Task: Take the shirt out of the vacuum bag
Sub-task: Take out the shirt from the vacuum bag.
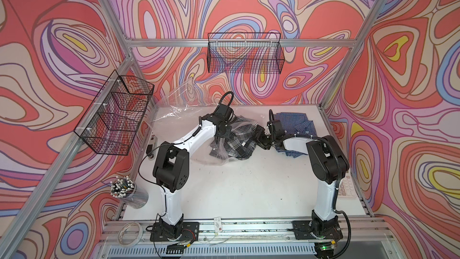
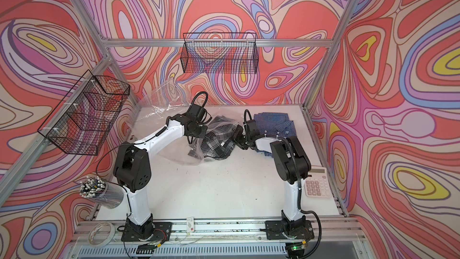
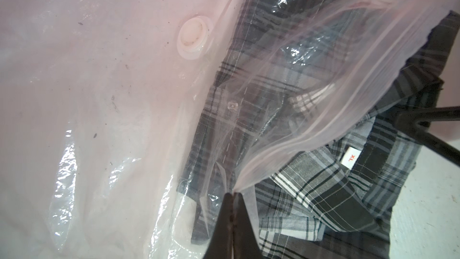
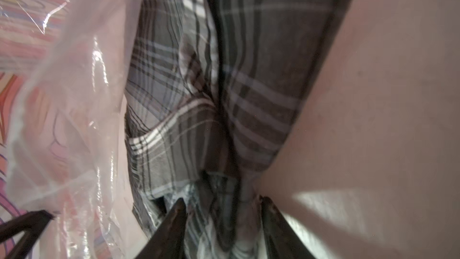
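The shirt sits at a slant in the bag's opening with its back part still under plastic, so the robot's right gripper needs to pinch the bunched edge (image 4: 235, 182) and pull toward the back.
The grey plaid shirt (image 1: 239, 140) (image 2: 219, 143) lies at the table's middle back, half out of the vacuum bag (image 1: 174, 110) (image 2: 159, 110). The bag is clear, crinkly plastic and spreads to the back left. In the left wrist view its round white valve (image 3: 194, 37) shows beside the shirt (image 3: 323, 195). My left gripper (image 3: 233, 194) (image 1: 218, 144) is shut on the bag's zip-seal edge and holds the mouth up over the cloth. My right gripper (image 4: 222, 200) (image 1: 257, 133) is open at the shirt's right end. Bunched plaid cloth (image 4: 199, 95) lies between its spread fingers.
A blue checked shirt (image 1: 296, 123) lies at the back right behind my right arm. Wire baskets hang on the back wall (image 1: 245, 53) and the left wall (image 1: 117, 113). A calculator (image 2: 317, 183) sits at the right edge, a cup of pens (image 1: 124, 190) at the front left.
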Robot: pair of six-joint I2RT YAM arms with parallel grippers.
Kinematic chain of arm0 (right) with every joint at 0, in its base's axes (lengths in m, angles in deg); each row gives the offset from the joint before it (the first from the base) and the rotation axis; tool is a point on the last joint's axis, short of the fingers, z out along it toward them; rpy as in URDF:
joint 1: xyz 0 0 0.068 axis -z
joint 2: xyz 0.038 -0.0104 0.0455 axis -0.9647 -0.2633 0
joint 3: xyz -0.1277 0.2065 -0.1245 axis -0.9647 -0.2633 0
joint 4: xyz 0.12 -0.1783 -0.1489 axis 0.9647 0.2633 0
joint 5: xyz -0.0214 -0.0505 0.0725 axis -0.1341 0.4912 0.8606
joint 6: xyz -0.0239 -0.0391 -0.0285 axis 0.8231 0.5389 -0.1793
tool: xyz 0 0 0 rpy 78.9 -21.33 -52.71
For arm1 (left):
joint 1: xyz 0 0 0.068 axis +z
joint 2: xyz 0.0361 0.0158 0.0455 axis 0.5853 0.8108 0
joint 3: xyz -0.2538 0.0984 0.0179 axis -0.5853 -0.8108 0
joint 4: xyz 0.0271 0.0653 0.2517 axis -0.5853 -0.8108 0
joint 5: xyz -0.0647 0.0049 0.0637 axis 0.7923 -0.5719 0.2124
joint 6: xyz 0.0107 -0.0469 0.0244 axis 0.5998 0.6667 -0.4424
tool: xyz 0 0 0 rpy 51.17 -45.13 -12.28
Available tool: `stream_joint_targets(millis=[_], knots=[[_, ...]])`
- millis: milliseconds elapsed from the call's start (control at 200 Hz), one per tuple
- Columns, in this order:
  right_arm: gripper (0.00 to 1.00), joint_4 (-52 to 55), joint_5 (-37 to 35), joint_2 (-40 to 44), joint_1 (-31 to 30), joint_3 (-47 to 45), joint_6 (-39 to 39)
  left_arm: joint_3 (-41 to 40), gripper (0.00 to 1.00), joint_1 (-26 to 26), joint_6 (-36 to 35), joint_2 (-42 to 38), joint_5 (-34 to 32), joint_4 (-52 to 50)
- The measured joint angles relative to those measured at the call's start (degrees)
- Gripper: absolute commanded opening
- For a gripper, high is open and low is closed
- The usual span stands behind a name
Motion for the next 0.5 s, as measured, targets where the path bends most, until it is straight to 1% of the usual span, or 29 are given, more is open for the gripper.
stream_joint_targets(millis=[70,150,215,361,501], knots=[[0.51,-3.34,0.79,-0.13,0.0,-1.05,-1.01,0.0,0.0,0.0,-0.13,0.0,0.02,0.0],[0.46,-6.4,1.05,-0.24,0.0,-2.08,-2.05,0.0,0.0,0.0,-0.13,0.0,0.04,0.0],[0.39,-8.41,1.11,-0.46,0.0,-2.71,-3.02,0.0,0.0,0.0,-0.13,0.0,0.04,0.0],[0.15,-10.8,0.98,-0.76,0.0,-2.89,-4.35,0.0,0.0,0.0,-0.11,0.0,0.04,0.0],[0.0,-9.7,0.57,-0.74,0.0,-2.32,-3.5,0.0,0.0,0.0,-0.11,0.0,0.02,0.02]])
